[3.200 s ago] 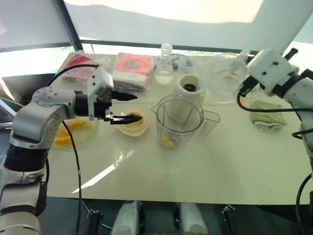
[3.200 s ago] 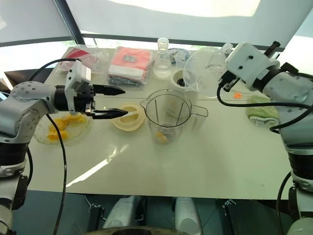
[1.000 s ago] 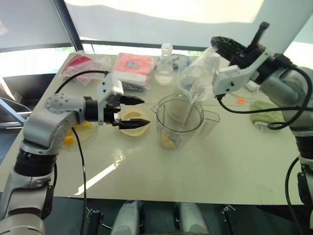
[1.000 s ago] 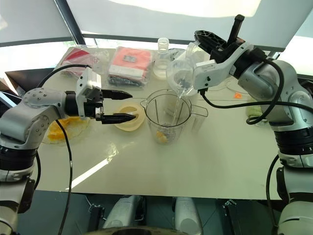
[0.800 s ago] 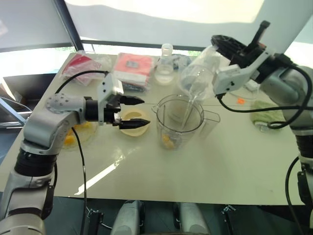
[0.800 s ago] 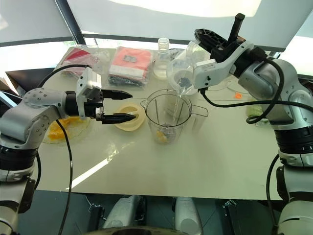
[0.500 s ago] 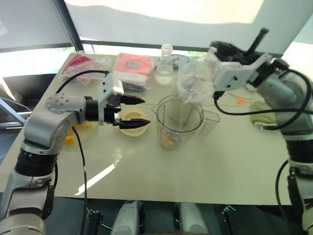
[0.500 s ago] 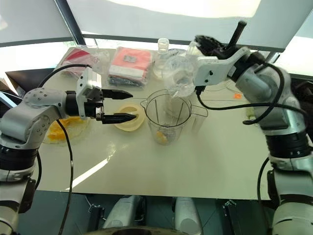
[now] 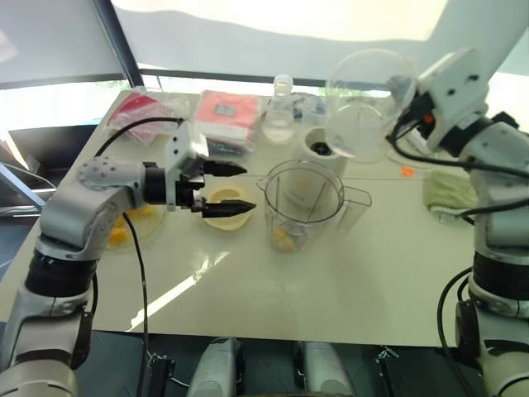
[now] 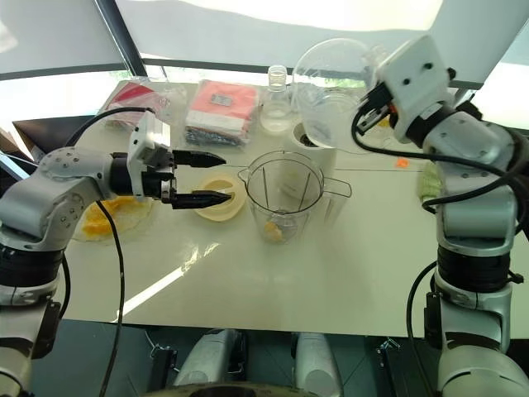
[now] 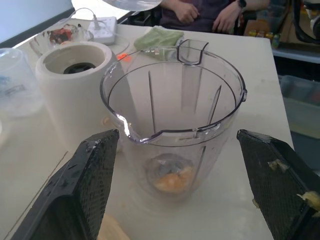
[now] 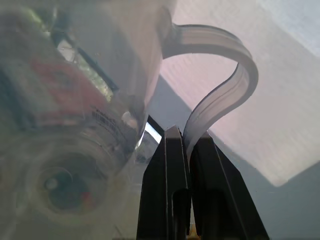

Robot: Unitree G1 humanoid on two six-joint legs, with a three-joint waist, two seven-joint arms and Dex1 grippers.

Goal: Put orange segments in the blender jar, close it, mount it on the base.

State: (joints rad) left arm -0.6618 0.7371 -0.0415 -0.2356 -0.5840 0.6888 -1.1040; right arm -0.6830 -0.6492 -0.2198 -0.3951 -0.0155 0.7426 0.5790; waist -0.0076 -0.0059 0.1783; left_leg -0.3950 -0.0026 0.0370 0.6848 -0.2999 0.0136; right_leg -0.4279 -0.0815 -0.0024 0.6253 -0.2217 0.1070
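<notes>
The clear jug, now held high above the white base, will be set down by my right gripper on the bare table (image 9: pixel 415 225) just in front of the green cloth.
The blender jar (image 9: pixel 304 203) stands upright and uncovered at mid-table, with a few orange segments (image 11: pixel 172 181) at its bottom by the blade. Just behind it sits the white base (image 9: pixel 321 149). My left gripper (image 9: pixel 248 188) is open, level, pointing at the jar from its left; its fingers (image 11: pixel 95 185) are empty. More orange segments (image 10: pixel 111 211) lie in a clear bowl under my left arm. My right gripper (image 12: pixel 181 132) is shut on the handle of a clear jug (image 9: pixel 359 103), held high above the base at the back right.
A pale yellow lid (image 9: pixel 221 207) lies under the left gripper. A narrow-necked bottle (image 9: pixel 279 116) and red packets (image 9: pixel 223 116) stand at the back. A green cloth (image 9: pixel 450 194) lies at the right. A person's hands (image 11: pixel 200 10) show beyond the table.
The right gripper has rolled the jug back from its tilt over the blender jar and carried it up and to the right. The left arm has kept still.
</notes>
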